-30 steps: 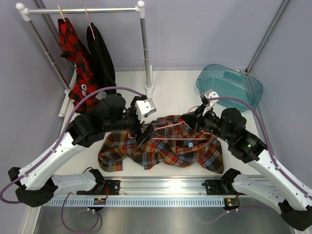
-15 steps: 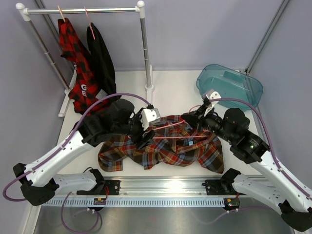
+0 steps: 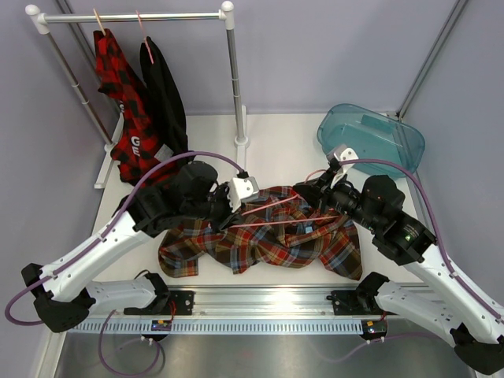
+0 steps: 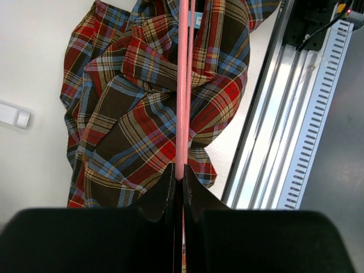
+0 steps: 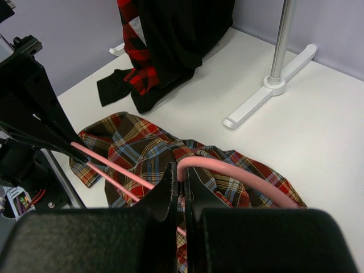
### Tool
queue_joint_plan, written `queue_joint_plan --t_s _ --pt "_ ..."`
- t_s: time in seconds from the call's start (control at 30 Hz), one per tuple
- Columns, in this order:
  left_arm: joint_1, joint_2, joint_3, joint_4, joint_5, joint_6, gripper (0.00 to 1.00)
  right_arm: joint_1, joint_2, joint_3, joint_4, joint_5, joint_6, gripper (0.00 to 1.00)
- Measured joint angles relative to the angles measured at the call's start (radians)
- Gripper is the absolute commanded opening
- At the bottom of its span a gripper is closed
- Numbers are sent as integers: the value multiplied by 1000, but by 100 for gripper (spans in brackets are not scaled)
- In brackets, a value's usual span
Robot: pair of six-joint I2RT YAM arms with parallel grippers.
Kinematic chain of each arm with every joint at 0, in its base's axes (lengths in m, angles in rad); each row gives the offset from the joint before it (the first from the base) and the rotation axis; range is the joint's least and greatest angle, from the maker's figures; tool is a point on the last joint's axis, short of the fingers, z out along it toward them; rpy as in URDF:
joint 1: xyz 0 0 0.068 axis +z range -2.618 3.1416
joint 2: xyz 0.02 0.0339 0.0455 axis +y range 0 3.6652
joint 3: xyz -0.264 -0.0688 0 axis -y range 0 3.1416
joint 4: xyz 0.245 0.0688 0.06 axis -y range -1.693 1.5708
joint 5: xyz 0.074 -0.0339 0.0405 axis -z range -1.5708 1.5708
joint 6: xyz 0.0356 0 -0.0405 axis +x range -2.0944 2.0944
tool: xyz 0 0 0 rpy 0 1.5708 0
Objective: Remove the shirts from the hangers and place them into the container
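I will release the pink hanger, now just above the tartan shirt, from my left gripper on the clothes rail, in the gap (image 3: 201,55) between the black shirt and post.
The tartan shirt (image 3: 268,246) lies crumpled in the middle of the table, also seen below the left wrist (image 4: 131,114) and the right wrist (image 5: 136,148). A pink hanger (image 3: 264,211) is held just above it, clear of the cloth. My left gripper (image 3: 228,222) is shut on the hanger's left end (image 4: 183,85). My right gripper (image 3: 316,200) is shut on its curved hook (image 5: 227,169). The red-and-black check shirt (image 3: 118,87) and the black shirt (image 3: 165,87) hang on a beige and a pink hanger from the rail. The teal container (image 3: 370,142) stands at the back right.
The white clothes rail (image 3: 134,16) stands at the back left, and its right post and foot (image 5: 267,94) reach onto the table behind the tartan shirt. An aluminium mounting rail (image 3: 260,299) runs along the near edge (image 4: 284,114).
My left gripper moved right to the hanger's left end and went from open to shut on it. The right gripper kept its hold on the hook.
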Motion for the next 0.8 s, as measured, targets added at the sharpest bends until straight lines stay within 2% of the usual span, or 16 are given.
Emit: queue_joint_plan --t_s 0.13,0.17,0.2,0.23,0.33,0.37,0.4,0.47,0.8 --pt "0 0 0 -1 4 11 0 0 -1 -1 0 0 0 4" --pt "0 0 0 -1 4 13 0 0 -1 -2 0 0 0 12" --pt "0 0 0 -1 5 14 0 0 -2 -3 1 -1 1 17" --pt "0 -1 0 -1 7 16 0 0 -4 -5 2 -5 0 36" --pt "0 -9 -8 -1 7 19 0 0 -10 -14 6 -11 7 69" --pt "0 -15 -14 -2 7 20 0 0 -14 -18 7 -14 11 87" --pt "1 -21 -19 -4 7 20 0 0 -18 -23 7 -16 14 93" --pt "2 -33 -27 -6 6 20 0 0 -31 -31 6 -14 20 100" --pt "3 -104 -51 -24 -23 14 0 0 -172 -60 -96 119 101 99"
